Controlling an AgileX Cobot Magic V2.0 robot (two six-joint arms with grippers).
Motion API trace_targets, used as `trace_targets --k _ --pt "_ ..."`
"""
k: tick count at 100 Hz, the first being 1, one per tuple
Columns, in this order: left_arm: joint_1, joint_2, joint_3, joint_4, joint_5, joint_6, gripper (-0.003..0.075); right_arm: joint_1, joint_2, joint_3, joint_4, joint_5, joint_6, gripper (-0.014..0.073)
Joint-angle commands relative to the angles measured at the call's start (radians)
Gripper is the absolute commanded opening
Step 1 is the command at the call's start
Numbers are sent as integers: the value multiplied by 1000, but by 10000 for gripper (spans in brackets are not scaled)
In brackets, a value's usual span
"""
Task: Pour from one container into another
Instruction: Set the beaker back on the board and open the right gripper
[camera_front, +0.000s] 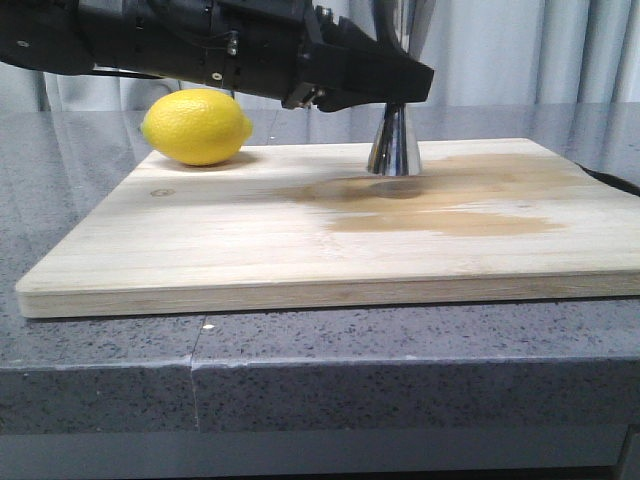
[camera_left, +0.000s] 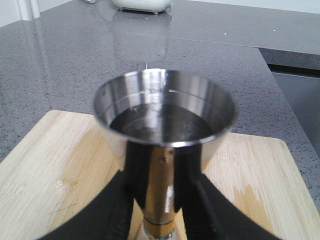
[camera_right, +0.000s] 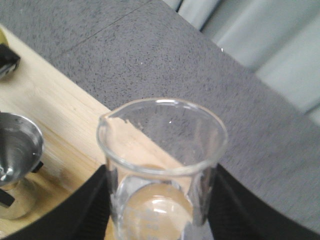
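Observation:
I should use my right gripper to set the clear glass beaker free on the wooden board (camera_front: 563, 191) next to the black handle at its edge.
The steel jigger (camera_front: 394, 146) stands upright on the wooden board (camera_front: 200, 230), toward its back. My left gripper (camera_front: 398, 92) reaches in from the left and is shut on the jigger's narrow waist. In the left wrist view the black fingers (camera_left: 137, 165) clamp the jigger (camera_left: 165, 107) above its gold band, and liquid lies in its top cup. My right gripper (camera_right: 160, 200) is shut on the clear glass beaker (camera_right: 162, 150), held high above the board, higher than the jigger's rim (camera_right: 15, 150), with its pouring lip turned toward the jigger. The front view shows neither the beaker nor the right gripper.
A yellow lemon (camera_front: 197, 126) rests on the board's back left corner. Dark wet patches (camera_front: 440, 205) spread over the board in front of and to the right of the jigger. The board lies on a grey stone counter (camera_front: 100, 340). A white appliance (camera_left: 141, 4) stands farther off.

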Motion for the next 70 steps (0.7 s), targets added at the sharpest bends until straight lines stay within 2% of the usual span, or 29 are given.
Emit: trace_targets --k 1,14,30,48,70 --pt "-6 -52 -31 -77 57 -7 188 -60 -80 75 150 -174 9 318" --pt "-6 -52 -31 -77 57 -7 188 -81 -157 282 323 -410 9 318" --pt "-6 -52 -31 -77 57 -7 188 -72 -206 496 435 -642 9 318" --pt "-6 -52 -31 -77 57 -7 188 -34 -207 648 455 -784 17 318" --pt "-6 -52 -31 -77 57 -7 188 60 -200 852 455 -1188 105 318"
